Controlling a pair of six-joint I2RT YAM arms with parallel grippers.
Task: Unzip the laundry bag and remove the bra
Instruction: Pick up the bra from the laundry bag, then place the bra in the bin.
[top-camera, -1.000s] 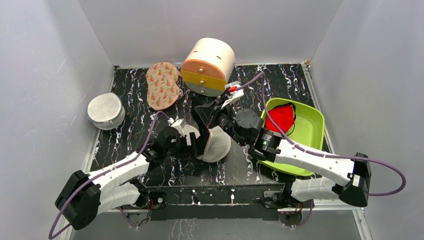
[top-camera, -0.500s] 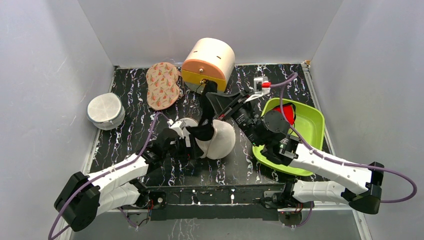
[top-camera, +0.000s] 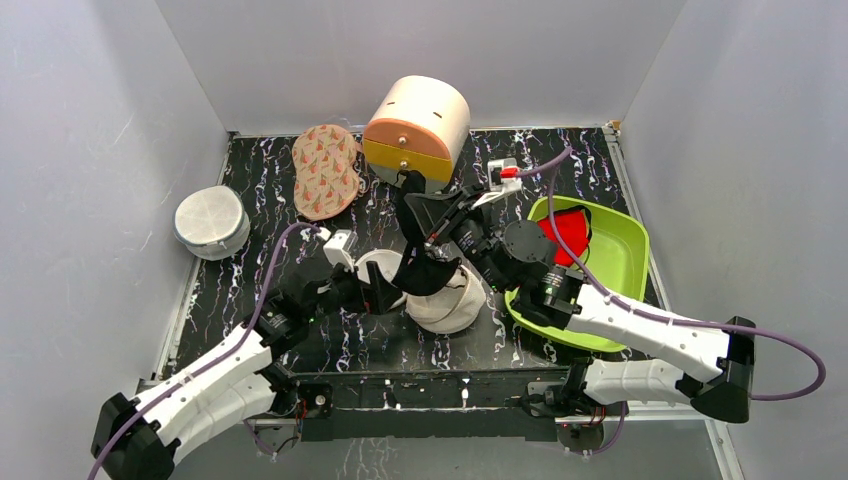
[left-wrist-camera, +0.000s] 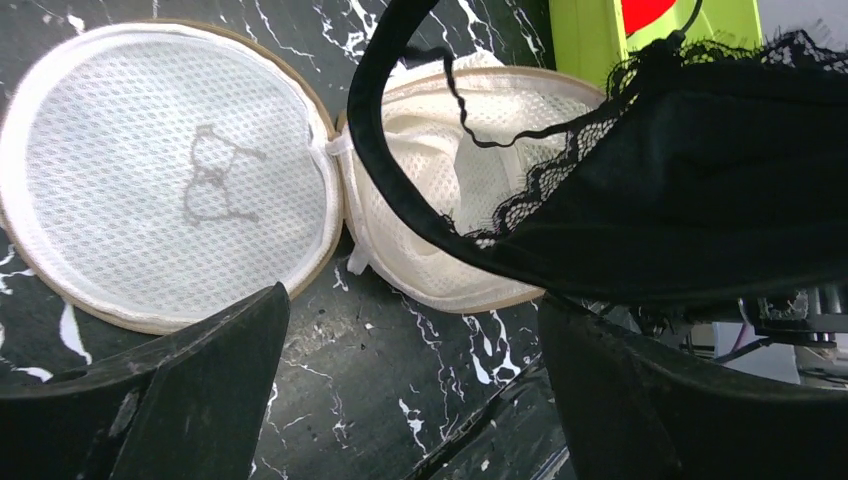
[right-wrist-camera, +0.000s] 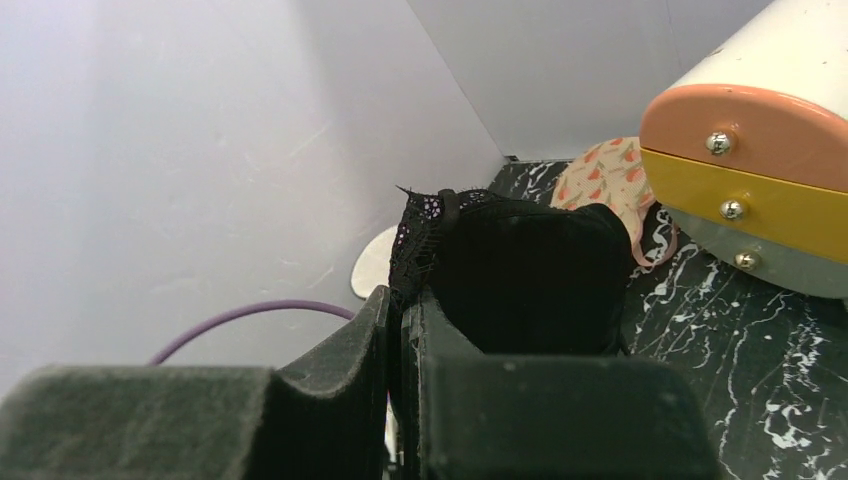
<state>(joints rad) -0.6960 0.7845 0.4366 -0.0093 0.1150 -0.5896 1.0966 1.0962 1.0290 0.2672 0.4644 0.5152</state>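
I will let go of the black lace bra, now hanging over the bag's open cup, with my right gripper in the green tray (top-camera: 564, 288), just in front of the red garment.
The laundry bag (top-camera: 452, 308) lies unzipped near the table's middle, its two pale mesh halves spread open in the left wrist view: the flat lid (left-wrist-camera: 160, 170) and the cup half (left-wrist-camera: 420, 240). My right gripper (top-camera: 418, 203) is shut on a black lace bra (top-camera: 425, 268), which hangs from the jaws with its lower end over the open cup. The right wrist view shows the lace (right-wrist-camera: 530, 270) pinched between my right gripper's (right-wrist-camera: 405, 330) jaws. My left gripper (left-wrist-camera: 415, 390) is open and empty just in front of the bag. A red garment with black edging (top-camera: 562, 232) lies in the green tray (top-camera: 620, 262).
A peach and yellow drawer drum (top-camera: 418, 130) stands at the back, close behind my right gripper. A carrot-print pad (top-camera: 326, 170) lies at the back left. A white round mesh case (top-camera: 211, 221) sits at the left edge. The grey walls enclose the table.
My right gripper lifted the black bra up out of the bag. My left arm rose and its gripper came off the bag, which now lies spread open.
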